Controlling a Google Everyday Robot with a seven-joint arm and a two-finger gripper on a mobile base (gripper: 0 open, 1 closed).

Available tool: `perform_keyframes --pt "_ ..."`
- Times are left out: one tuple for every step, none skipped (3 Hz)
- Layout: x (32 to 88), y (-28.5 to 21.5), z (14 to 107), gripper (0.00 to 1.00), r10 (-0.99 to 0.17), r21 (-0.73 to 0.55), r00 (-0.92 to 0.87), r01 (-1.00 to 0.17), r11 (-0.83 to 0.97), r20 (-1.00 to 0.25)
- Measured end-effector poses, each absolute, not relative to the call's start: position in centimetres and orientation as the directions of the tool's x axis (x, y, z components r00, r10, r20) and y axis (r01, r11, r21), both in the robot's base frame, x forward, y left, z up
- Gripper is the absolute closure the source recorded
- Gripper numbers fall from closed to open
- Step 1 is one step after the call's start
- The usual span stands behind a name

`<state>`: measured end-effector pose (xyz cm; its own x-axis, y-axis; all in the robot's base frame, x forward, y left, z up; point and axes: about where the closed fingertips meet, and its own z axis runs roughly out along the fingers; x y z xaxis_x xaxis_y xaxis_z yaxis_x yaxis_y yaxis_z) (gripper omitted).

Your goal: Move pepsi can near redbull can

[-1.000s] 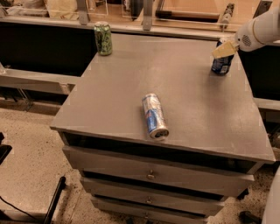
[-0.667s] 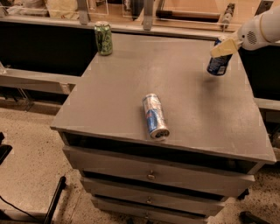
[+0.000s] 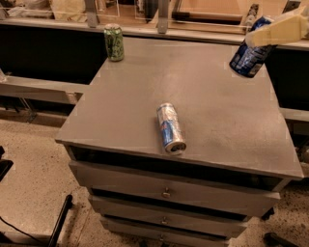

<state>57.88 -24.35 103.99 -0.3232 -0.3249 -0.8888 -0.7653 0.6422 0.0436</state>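
I have a spot to aim for close beside the redbull can's front end (image 3: 209, 144), on the arm's side. Next, my gripper lets go of the pepsi can there.
The pepsi can (image 3: 248, 55), dark blue with white lettering, hangs tilted in the air above the far right of the grey cabinet top (image 3: 217, 111). My gripper (image 3: 263, 37) comes in from the upper right and is shut on the pepsi can; its pale fingers (image 3: 275, 34) cross the can's upper part. The redbull can (image 3: 170, 128), slim and silver with blue panels, lies on its side near the front middle of the top, its end facing the front edge.
A green can (image 3: 114, 42) stands upright at the far left corner of the top. The cabinet has drawers (image 3: 166, 193) below its front edge. A counter with metal posts (image 3: 163, 14) runs behind.
My gripper has lifted the pepsi can off the cabinet top, and it now hangs tilted in the air. The redbull can and green can have not moved.
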Motion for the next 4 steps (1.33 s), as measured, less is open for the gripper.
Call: perform_keyframes --pt "54.4 -22.0 105.8 1.0 -0.344 0.002 -0.248 -0.815 0.58 -0.906" --pt "51.6 -18.8 103.9 1.0 -0.462 -0.132 -0.124 -0.865 0.484 -0.878" --pt "50.0 -16.4 100.7 1.0 -0.552 -0.215 -0.029 -0.903 0.371 -0.833" --pt "48.5 -14.7 97.8 1.0 -0.611 -0.251 0.031 -0.927 0.277 -0.791"
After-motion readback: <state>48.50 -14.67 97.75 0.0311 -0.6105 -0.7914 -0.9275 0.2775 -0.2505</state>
